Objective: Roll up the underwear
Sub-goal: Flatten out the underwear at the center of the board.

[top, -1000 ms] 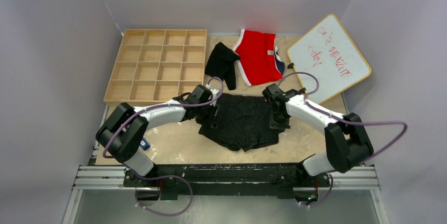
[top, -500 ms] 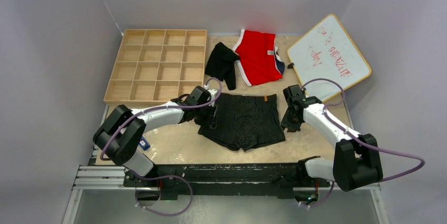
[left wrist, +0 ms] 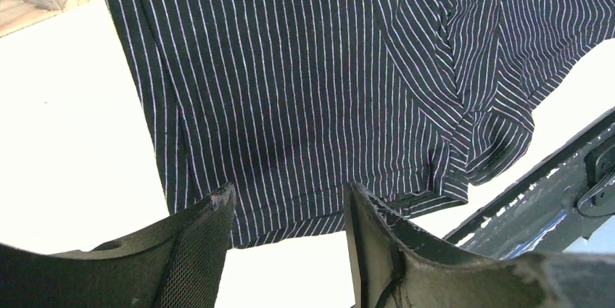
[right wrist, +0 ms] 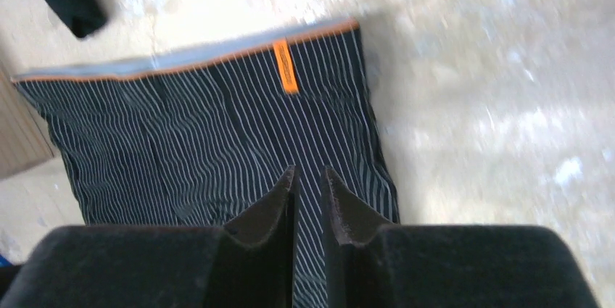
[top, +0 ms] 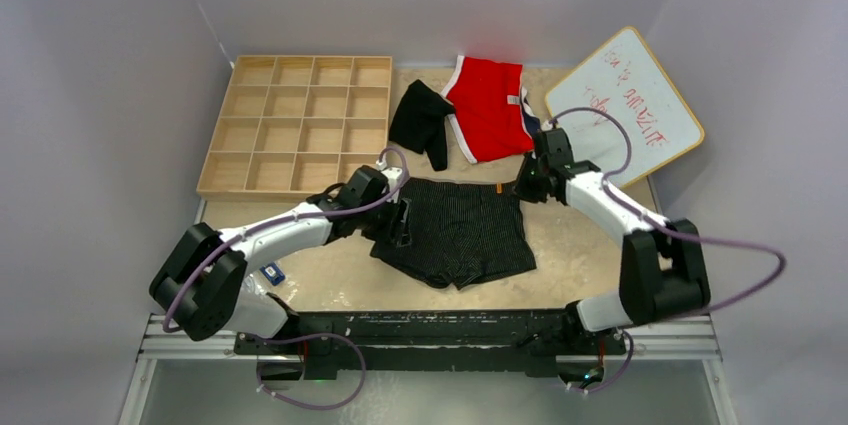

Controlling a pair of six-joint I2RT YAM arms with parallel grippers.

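My grippers are hovering at opposite sides of the underwear, so next my left gripper pinches the underwear's near corner [top: 375, 253] and my right gripper the waistband's corner by the tray.
The finely striped black underwear [top: 455, 230] lies flat on the table, with its grey and orange waistband on the far side. It also shows in the left wrist view [left wrist: 304, 69] and the right wrist view [right wrist: 181, 148]. My left gripper [top: 400, 228] is open over the garment's left edge, its jaws [left wrist: 290, 196] apart and empty. My right gripper [top: 521, 188] hovers by the waistband's right corner. Its jaws [right wrist: 310, 172] are almost together with nothing between them. The second, plain black underwear [top: 420, 120] lies crumpled further back, apart from both grippers.
A wooden grid tray [top: 300, 125] stands at the back left. Red briefs with white trim [top: 490, 105] lie beside the plain black garment. A whiteboard [top: 625, 110] leans at the back right. A small blue item [top: 272, 272] lies by the left arm.
My right gripper left the underwear's right edge, swung out to the right, then moved back to the waistband's right corner. The left arm and the garment shifted slightly left.
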